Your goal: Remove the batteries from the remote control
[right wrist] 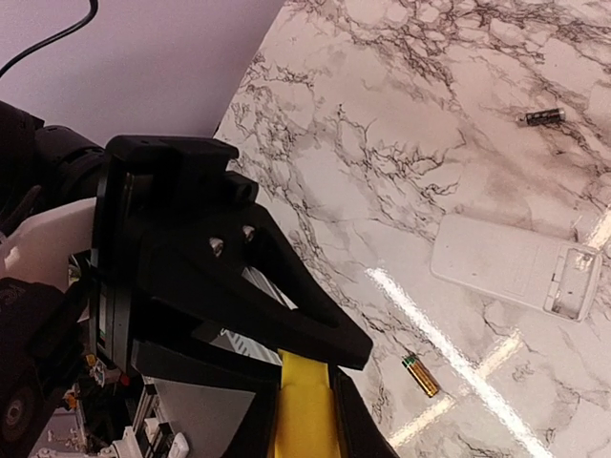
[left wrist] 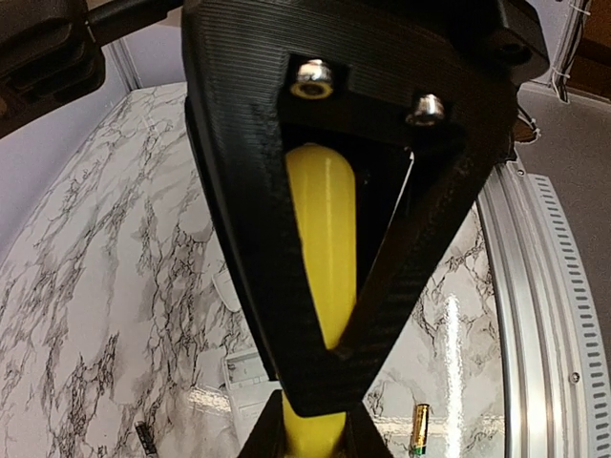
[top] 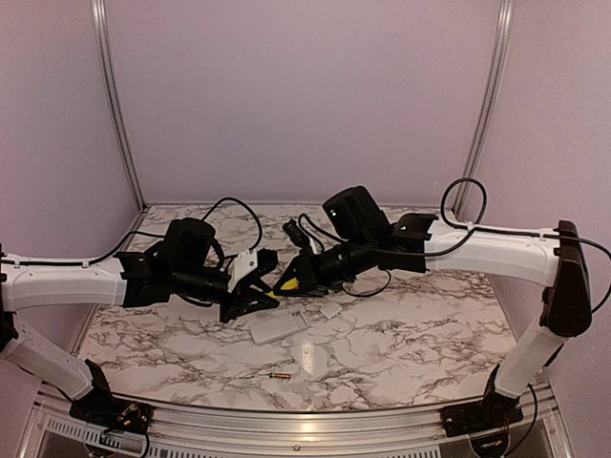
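The robot's left gripper needs to release the yellow screwdriver on the marble (top: 294,237) toward the back wall, well behind the white remote.
The white remote control (top: 279,327) lies flat on the marble with its battery recess (right wrist: 573,281) open and looking empty. A coppery-gold battery (top: 280,376) lies on the table near the front edge, also seen in the wrist views (left wrist: 420,427) (right wrist: 420,375). A dark battery (right wrist: 544,116) lies apart from the remote (left wrist: 145,437). Both grippers meet above and behind the remote. My left gripper (left wrist: 310,441) is shut on the yellow screwdriver handle (left wrist: 325,248). My right gripper (right wrist: 305,420) is shut on the same handle (right wrist: 304,401).
A small white cover piece (top: 330,310) lies just right of the remote. Black cables (top: 239,205) loop behind the arms. Purple walls enclose the marble table (top: 430,334) on three sides, and a metal rail (top: 315,415) runs along the front edge.
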`<state>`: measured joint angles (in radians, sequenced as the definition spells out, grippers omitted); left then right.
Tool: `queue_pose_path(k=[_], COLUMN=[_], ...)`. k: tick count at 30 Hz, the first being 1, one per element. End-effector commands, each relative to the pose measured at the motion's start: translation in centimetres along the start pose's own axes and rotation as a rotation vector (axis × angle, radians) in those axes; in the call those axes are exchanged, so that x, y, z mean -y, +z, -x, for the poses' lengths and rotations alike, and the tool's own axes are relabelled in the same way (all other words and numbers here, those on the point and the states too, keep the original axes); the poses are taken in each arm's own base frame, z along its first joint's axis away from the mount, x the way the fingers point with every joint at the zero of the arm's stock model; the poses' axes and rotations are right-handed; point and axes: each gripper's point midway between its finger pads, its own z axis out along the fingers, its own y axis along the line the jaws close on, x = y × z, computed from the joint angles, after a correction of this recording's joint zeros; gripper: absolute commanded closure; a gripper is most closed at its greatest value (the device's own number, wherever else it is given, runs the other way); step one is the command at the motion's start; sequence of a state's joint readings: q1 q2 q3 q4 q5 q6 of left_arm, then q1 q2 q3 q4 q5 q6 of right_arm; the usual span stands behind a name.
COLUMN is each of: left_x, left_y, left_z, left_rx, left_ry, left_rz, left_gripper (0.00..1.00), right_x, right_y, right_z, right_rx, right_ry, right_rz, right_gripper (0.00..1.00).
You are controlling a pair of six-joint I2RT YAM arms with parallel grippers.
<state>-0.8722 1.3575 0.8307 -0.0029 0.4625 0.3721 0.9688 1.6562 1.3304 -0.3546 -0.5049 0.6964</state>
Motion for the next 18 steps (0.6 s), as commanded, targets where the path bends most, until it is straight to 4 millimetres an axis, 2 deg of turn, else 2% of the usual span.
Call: queue_pose_path(k=[1, 3, 7, 9, 11, 14, 16, 18], left_x=[0.3, 0.2, -0.7, -1.6, -3.2, -6.5, -8.9, -11.5], left_y=[-0.5, -0.8, -1.0, -1.0, -1.1, -1.2, -0.9, -0.2], left_z=[0.9, 0.6, -0.1, -0.3, -0.5, -0.4, 0.2, -0.1], left_rx=[0.04, 0.038, 0.021, 0.007, -0.002, -0.008, -0.009, -0.049], left_ry=[-0.009, -0.028, -0.087, -0.111, -0.153, -0.243, -0.277, -0.335], left_rz=[0.002, 0.018, 0.083, 0.115, 0.16, 0.219, 0.273, 0.355], left_gripper=[0.98, 0.99, 0.99, 0.99, 0.99, 0.99, 0.99, 1.0], right_x=[0.0, 0.5, 1.5, 2.0, 2.8, 4.2, 5.4, 6.4], right_y=[0.0, -0.6, -2.7, -4.2, -6.0, -9.0, -11.2, -12.9], right_z=[1.0, 1.4, 2.4, 2.9, 3.4, 3.6, 3.5, 2.9], right_rx=[0.044, 0.065, 0.138, 0.181, 0.236, 0.306, 0.361, 0.395], right_ry=[0.015, 0.025, 0.04, 0.058, 0.082, 0.146, 0.191, 0.24], right_rz=[-0.062, -0.111, -0.218, -0.267, -0.326, -0.414, -0.483, -0.521], right_gripper=[1.0, 0.97, 0.65, 0.53, 0.45, 0.38, 0.37, 0.36])
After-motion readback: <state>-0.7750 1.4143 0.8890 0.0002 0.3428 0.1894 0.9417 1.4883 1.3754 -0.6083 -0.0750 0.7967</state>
